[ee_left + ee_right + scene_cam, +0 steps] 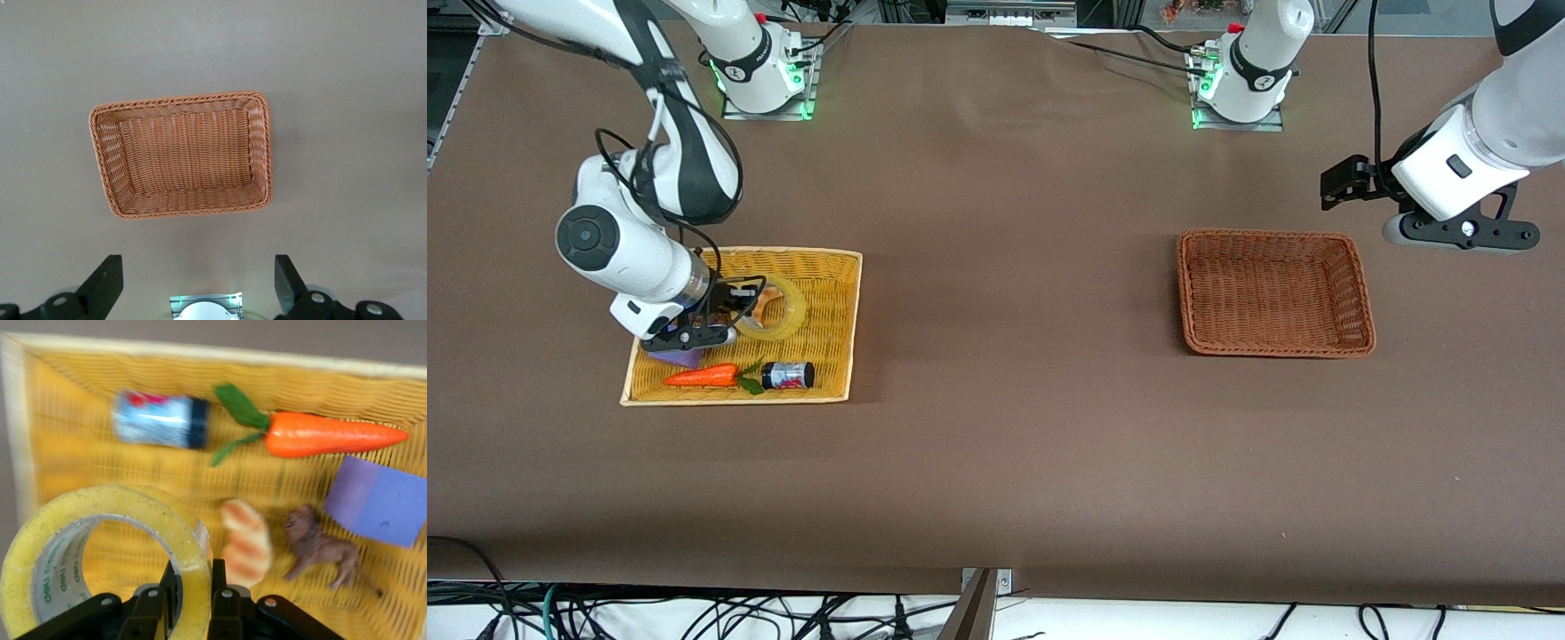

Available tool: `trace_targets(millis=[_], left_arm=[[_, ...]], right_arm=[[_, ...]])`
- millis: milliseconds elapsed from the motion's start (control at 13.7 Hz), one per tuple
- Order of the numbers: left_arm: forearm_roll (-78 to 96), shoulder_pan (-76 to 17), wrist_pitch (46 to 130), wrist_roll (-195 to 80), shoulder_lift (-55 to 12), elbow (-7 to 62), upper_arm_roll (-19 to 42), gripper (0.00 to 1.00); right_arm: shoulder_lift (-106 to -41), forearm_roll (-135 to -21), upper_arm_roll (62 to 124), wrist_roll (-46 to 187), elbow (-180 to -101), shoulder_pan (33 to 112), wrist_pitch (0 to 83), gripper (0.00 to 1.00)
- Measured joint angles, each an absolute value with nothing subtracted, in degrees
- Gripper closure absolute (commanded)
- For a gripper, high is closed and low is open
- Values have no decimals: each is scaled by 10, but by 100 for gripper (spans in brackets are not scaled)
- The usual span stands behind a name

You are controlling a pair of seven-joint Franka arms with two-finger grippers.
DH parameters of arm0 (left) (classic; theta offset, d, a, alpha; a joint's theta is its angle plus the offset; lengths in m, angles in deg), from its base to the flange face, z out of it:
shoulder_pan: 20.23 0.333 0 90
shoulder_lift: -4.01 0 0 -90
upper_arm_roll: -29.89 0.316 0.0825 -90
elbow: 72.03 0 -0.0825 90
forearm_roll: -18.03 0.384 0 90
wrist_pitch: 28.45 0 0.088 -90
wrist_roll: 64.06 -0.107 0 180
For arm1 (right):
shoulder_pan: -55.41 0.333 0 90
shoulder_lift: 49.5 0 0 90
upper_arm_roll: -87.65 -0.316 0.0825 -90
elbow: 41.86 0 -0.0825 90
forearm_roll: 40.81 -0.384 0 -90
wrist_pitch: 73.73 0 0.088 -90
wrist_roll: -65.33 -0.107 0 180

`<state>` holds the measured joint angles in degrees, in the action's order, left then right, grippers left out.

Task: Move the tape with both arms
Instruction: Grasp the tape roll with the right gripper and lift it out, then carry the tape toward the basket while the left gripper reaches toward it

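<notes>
Next, I let go of the tape with my right gripper on the table [1016,318] between the yellow tray and brown basket.
The tape [781,308], a yellowish translucent ring, is tilted on edge over the yellow tray [855,320]. My right gripper [738,307] is shut on the tape's wall, one finger inside the hole and one outside. The right wrist view shows the tape [133,503] pinched in the right gripper [192,579]. My left gripper [1338,185] hangs open and empty over the table, beside the brown basket [1272,293] at the left arm's end. In the left wrist view the left gripper [198,283] has its fingers wide apart above the basket [187,153].
The yellow tray [200,353] also holds a toy carrot [701,376], a small jar with a black lid [788,375], a purple block [680,357], a croissant [245,543] and a brown toy animal [320,547]. The brown basket holds nothing.
</notes>
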<state>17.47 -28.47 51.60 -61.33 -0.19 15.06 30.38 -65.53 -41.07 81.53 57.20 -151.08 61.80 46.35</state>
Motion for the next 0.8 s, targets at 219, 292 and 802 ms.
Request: trace_targets(millis=[219,292,802], left_arm=[[175,-285,516,-613,-2,151,303,0],[175,-285,516,-613,-2,151,303,0],[175,-294,516,-613,-4,151,295,0]], right_arm=[[-659,-411,758,400,-1430,664,424,100],[-670,-410,755,346,-1412,696,423,100],[-857,-383,756,132,-1242,827,444,100]])
